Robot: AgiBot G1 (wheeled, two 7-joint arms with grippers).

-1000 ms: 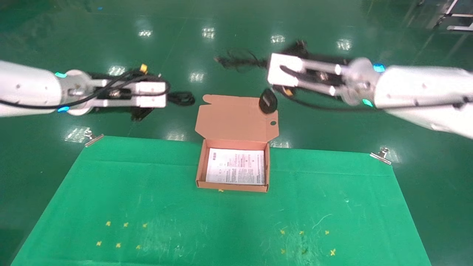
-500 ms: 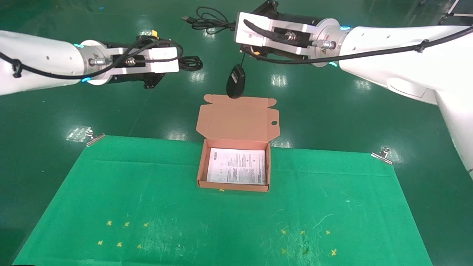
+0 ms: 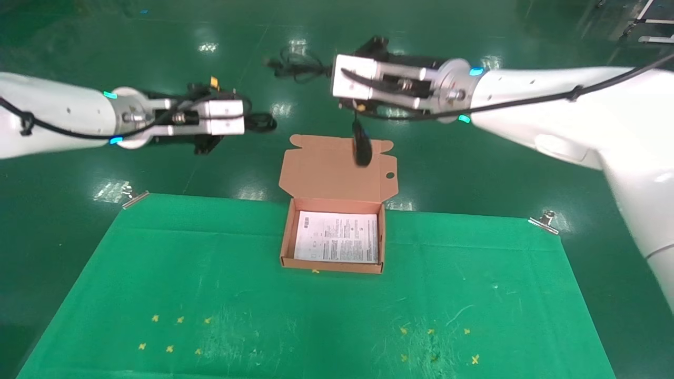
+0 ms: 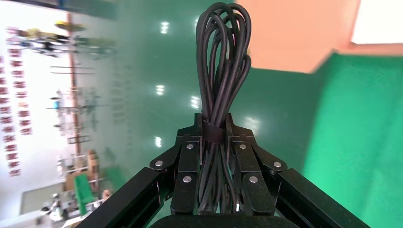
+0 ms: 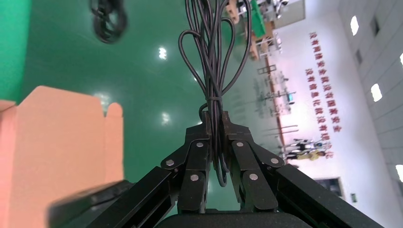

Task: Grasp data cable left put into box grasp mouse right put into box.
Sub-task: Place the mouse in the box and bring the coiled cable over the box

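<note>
Next, my right gripper releases the black mouse on the white printed sheet (image 3: pixel 332 250) near the box's front side.
The salmon-orange box (image 3: pixel 331 267) stands open at the far edge of the green mat, its lid (image 3: pixel 337 168) up and a white printed sheet on its bottom. My left gripper (image 3: pixel 247 122) is in the air, left of the lid, shut on a coiled black data cable (image 3: pixel 261 122); the left wrist view shows the gripper (image 4: pixel 214 121) clamped on the strapped bundle (image 4: pixel 221 71). My right gripper (image 3: pixel 334 68) is above the lid, shut on the mouse's bundled cord (image 3: pixel 295 66), as the right wrist view (image 5: pixel 215 118) confirms. The black mouse (image 3: pixel 362 147) dangles before the lid.
The green mat (image 3: pixel 210 273) is held by metal clips at its far corners (image 3: pixel 131 197) (image 3: pixel 542 221). Small yellow crosses mark the mat near its front left and front right. Glossy green floor lies beyond the mat.
Both arms rose and then came down a little. The right arm shifted left over the lid. The mouse swung on its cord and now hangs in front of the lid.
</note>
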